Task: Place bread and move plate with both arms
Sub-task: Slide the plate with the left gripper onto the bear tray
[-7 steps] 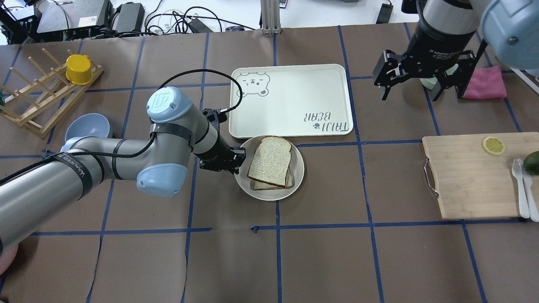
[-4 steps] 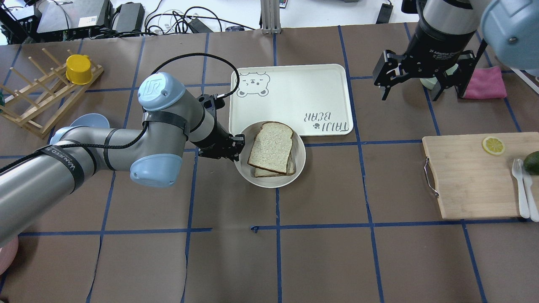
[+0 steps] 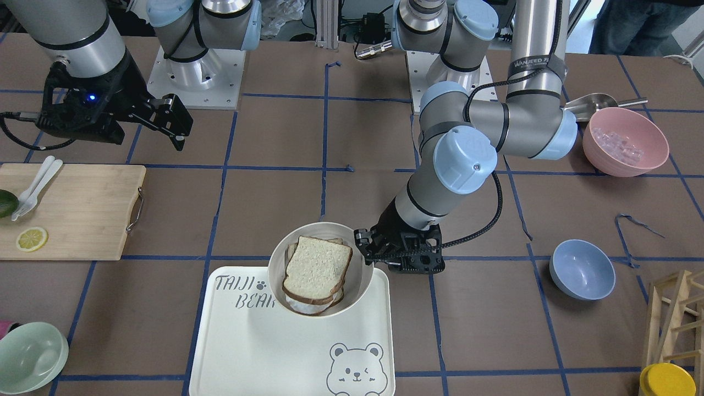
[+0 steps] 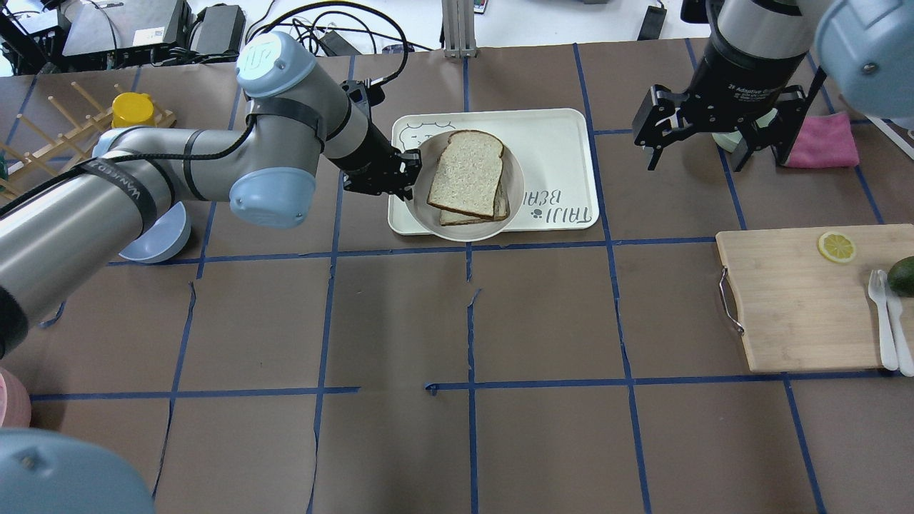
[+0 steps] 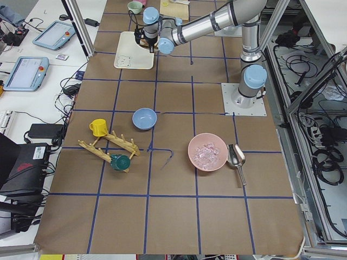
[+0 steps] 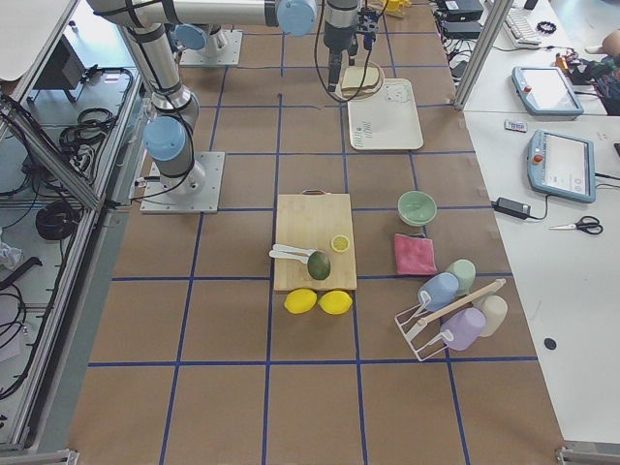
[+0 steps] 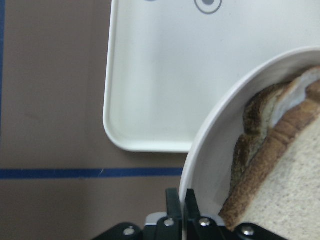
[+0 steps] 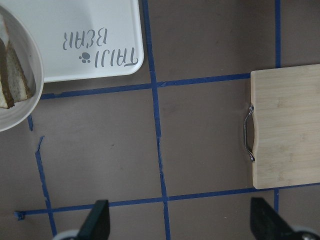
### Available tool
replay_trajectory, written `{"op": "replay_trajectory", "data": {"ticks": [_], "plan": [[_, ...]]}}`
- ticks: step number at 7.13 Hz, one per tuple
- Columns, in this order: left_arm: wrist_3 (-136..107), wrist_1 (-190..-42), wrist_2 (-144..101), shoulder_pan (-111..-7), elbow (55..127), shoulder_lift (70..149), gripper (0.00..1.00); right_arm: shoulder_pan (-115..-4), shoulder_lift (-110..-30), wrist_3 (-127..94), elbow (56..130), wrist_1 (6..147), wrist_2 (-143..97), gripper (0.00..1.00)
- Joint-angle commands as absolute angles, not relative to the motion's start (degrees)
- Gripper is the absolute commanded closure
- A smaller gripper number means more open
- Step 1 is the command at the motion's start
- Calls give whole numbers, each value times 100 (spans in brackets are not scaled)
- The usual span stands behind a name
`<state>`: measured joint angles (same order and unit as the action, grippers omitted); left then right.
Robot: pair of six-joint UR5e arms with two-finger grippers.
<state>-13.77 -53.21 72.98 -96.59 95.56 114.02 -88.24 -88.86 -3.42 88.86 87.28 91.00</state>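
Note:
Next, I let go of the plate with my left gripper on the bear tray [image 3: 307,329] [image 7: 264,35] between the lettering and the bear drawing.
The round cream plate [image 4: 425,201] hangs over the near left part of the bear tray [image 4: 557,143]. The bread [image 4: 468,171], speckled beige with a dark crust, lies on it on top of a second slice. My left gripper [image 4: 408,175] is shut on the plate's left rim, seen close in the left wrist view [image 7: 182,200] beside the plate's rim [image 7: 210,140] and the bread [image 7: 285,190]. In the front view the plate [image 3: 278,264] carries the bread [image 3: 318,268]. My right gripper [image 4: 696,160] is open and empty, high over the table right of the tray.
A wooden cutting board [image 4: 800,300] with a lemon slice, an avocado and white cutlery lies at the right. A pink cloth [image 4: 825,143] lies behind the right gripper. A blue bowl [image 4: 153,235] and a dish rack [image 4: 64,143] stand at the left.
My left arm has carried the plate with the bread away from the robot, from the table just in front of the tray to over the tray. The right arm has not moved.

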Motion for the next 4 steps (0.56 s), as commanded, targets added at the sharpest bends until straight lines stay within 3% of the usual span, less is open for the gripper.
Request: {"op": "replay_trajectory", "data": {"ticks": [1,4], "plan": [[-1476,-5335,7260,-9659,8591,12345,100,-8824,-8886,-343,8894,8728,9105,0],[-1617,-5282,7251,-9659,8104,12946,100,-8824,-8886,-334,8895,8728,9105,0]]}}
